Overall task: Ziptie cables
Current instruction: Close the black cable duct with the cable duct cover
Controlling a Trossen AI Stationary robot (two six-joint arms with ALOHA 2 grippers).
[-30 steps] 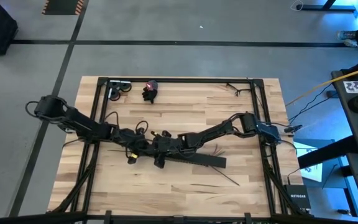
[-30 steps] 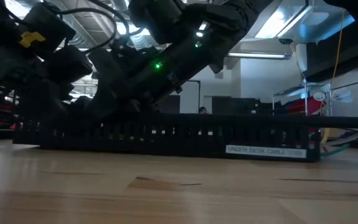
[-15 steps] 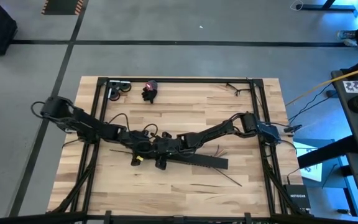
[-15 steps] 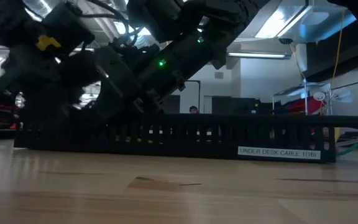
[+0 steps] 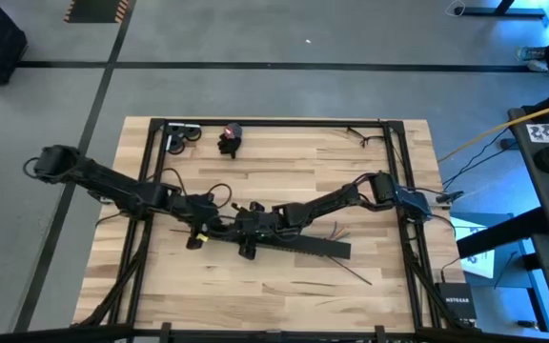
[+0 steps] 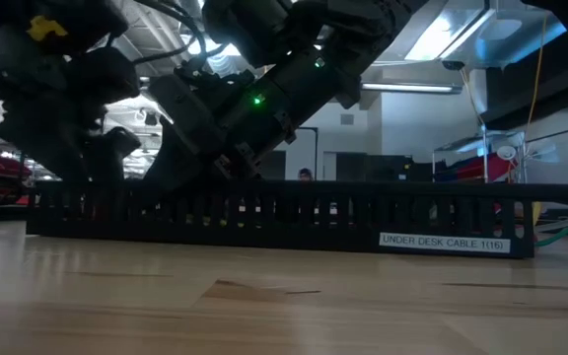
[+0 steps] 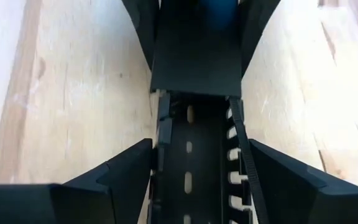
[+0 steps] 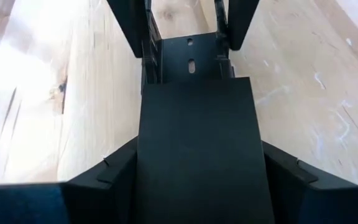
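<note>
I should bring my left gripper down at the channel [image 7: 194, 171], because the cover lies over only part of the channel while that gripper straddles both sides of the part that is still open.
A long black slotted bar [image 5: 303, 246] lies on the wooden table, with a white label on its near wall [image 6: 444, 242]. My right gripper [image 8: 199, 148] is shut on the bar near its left end, over a flat black cover plate [image 7: 194, 56]. My left gripper [image 7: 201, 149] faces it, open, one finger on either side of the bar's open slotted channel [image 7: 188, 180]. A thin zip-tie strip [image 7: 244, 162] runs along one channel wall. Thin green and white wires [image 6: 552, 235] show, past the bar's right end. My right gripper holds the bar between its two fingers, which lie against the long edges of the cover plate [image 8: 143, 134]. The fingers come slanting down from the table's right side and point along the bar. The bar rests flat on the table.
Loose zip-tie strips [image 5: 336, 232] lie by the bar, and one lies nearer the front edge [image 5: 351, 273]. A small roll [image 5: 181, 136] and a black and red object [image 5: 229, 139] sit at the far edge. Black frame rails [image 5: 255, 122] border the table.
My left gripper has risen and tipped up over the bar's left end, its arm drawing back toward the table's left edge. The bar slid a little toward the right early in the second, then stayed put.
</note>
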